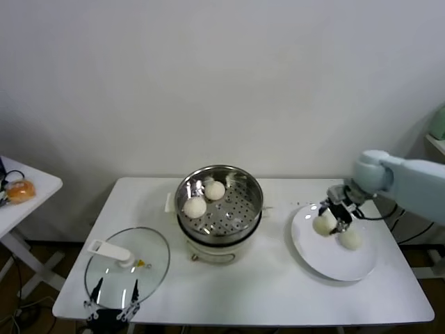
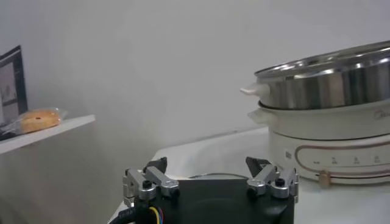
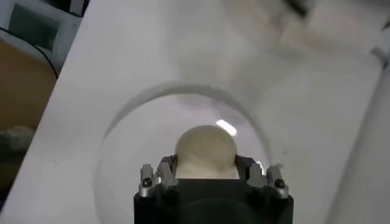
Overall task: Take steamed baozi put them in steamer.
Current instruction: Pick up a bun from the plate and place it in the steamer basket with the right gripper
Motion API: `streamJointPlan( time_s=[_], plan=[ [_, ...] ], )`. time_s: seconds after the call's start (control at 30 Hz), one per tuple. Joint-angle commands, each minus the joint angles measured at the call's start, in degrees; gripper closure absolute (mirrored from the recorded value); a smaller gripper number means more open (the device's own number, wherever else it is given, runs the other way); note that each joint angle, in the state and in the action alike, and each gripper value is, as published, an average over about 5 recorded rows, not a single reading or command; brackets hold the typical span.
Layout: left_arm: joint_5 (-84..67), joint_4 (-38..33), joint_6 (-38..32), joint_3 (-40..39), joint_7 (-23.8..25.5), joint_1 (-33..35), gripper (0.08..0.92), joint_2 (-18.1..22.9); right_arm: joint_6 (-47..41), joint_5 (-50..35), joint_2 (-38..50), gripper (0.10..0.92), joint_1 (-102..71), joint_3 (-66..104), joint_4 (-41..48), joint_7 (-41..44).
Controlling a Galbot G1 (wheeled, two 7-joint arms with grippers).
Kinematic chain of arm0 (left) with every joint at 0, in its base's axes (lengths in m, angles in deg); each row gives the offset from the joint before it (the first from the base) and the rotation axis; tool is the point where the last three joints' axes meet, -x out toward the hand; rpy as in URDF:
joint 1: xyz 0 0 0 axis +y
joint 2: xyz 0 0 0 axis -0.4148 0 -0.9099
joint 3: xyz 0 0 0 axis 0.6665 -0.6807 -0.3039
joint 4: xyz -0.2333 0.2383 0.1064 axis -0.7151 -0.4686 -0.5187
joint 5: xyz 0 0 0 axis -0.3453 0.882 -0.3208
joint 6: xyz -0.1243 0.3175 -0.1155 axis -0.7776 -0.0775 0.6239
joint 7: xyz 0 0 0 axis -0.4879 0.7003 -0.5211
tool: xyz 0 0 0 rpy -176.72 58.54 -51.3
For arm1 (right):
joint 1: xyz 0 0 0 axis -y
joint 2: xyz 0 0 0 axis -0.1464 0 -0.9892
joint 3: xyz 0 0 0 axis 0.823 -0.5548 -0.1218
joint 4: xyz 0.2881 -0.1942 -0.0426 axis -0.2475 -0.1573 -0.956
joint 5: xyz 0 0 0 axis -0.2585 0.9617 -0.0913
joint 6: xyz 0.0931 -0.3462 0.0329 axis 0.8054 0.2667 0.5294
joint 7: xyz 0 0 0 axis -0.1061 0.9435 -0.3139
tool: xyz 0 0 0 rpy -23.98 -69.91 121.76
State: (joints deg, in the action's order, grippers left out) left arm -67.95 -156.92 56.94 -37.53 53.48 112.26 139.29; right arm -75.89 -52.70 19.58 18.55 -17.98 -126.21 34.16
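Next, my right gripper releases its baozi onto the bare front part of the steamer's bottom (image 1: 216,225), just ahead of the two baozi that are inside. That held baozi is still above the white plate.
The steel steamer (image 1: 240,202) stands mid-table on its white cooker base and holds two steamed baozi (image 1: 195,207) (image 1: 215,190). To its right lies a white plate (image 1: 327,261). Over the plate's near-steamer side, my right gripper (image 1: 332,221) is shut on a third baozi (image 1: 322,225); in the right wrist view that bun (image 3: 205,149) sits pinched between both fingers of the gripper (image 3: 206,163) above the plate (image 3: 122,146). A fourth baozi (image 1: 350,239) rests on the plate beside it. My left gripper (image 1: 111,306) is parked open at the table's front left edge.
A glass lid (image 1: 128,268) with a white handle lies flat at the front left of the table, just ahead of the left gripper (image 2: 208,173). The steamer (image 2: 329,79) rises to one side of that gripper. A side table (image 1: 31,198) carries an orange wrapped item (image 1: 21,189).
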Motion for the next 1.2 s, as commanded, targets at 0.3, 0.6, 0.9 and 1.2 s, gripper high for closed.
streamJointPlan(
  time_s=[0.3,0.6,0.9,1.2],
  plan=[
    [0.41,0.17,-0.15,-0.25,-0.32,0.26,0.177,0.48,18.35,-0.09,-18.11,0.38,18.65,1.88,-15.27,0.18],
    [0.4,0.25,-0.55,-0.22,-0.51,0.21,0.177,0.71,21.2,14.3,-31.53,0.388,7.29,2.91,-9.37,-4.58],
    [0.1,-0.15,-0.59,0.32,-0.59,0.36,0.177,0.68,20.45,21.94,-38.78,0.389,-2.95,3.74,-3.46,-6.69],
    [-0.02,0.11,-0.66,0.27,-0.61,0.0,0.177,0.91,21.14,24.53,-38.72,0.389,-5.66,2.96,-0.72,-7.27]
  ],
)
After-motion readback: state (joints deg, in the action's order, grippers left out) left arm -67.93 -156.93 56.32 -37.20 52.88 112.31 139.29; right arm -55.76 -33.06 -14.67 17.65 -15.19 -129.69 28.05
